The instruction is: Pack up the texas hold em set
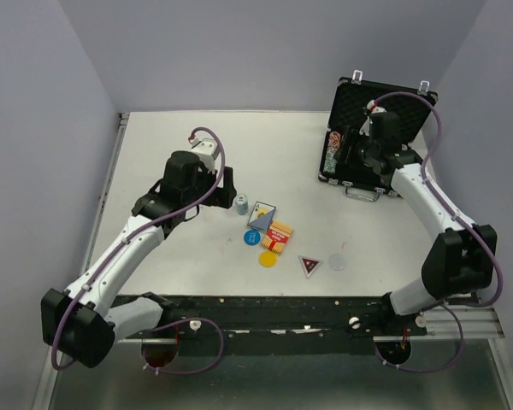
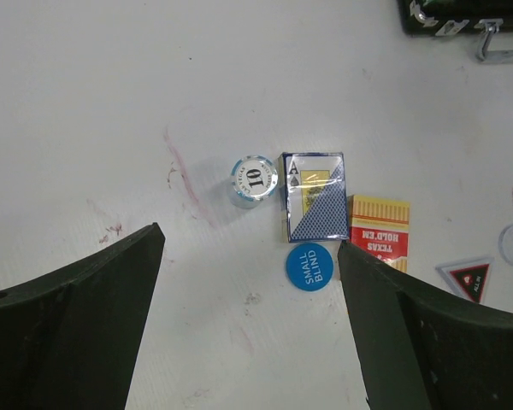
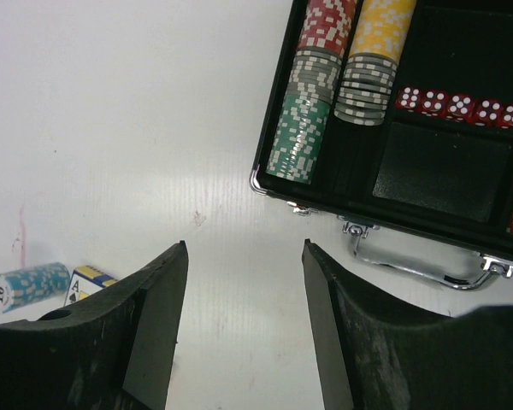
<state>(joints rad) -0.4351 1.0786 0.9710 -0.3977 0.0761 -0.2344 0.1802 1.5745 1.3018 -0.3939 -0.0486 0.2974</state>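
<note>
The robot's left gripper should next move to the light-blue chip stack beside the blue card deck and close on the stack's upper end point(image 1: 241, 199) point(image 2: 255, 180).
The black briefcase point(image 1: 336, 178) stands open at the back right, lid upright. In the right wrist view its base point(image 3: 269, 184) holds rows of green, grey, red and yellow chips point(image 3: 303, 128) and red dice point(image 3: 462, 104). My right gripper point(image 3: 244, 243) is open and empty, above the table just in front of the case's silver handle point(image 3: 419, 260). My left gripper point(image 2: 250, 239) is open and empty, above the table just short of a light-blue chip stack point(image 2: 254, 179), a blue card deck point(image 2: 314, 196), a red-and-yellow deck point(image 2: 380, 232) and a blue "small blind" disc point(image 2: 309, 266).
In the top view a yellow disc point(image 1: 268, 257), a triangular button point(image 1: 309, 265) and a pale round disc point(image 1: 338, 262) lie near the front middle of the white table. The light-blue chip stack point(image 1: 241, 202) stands upright beside the left gripper point(image 1: 227, 184).
</note>
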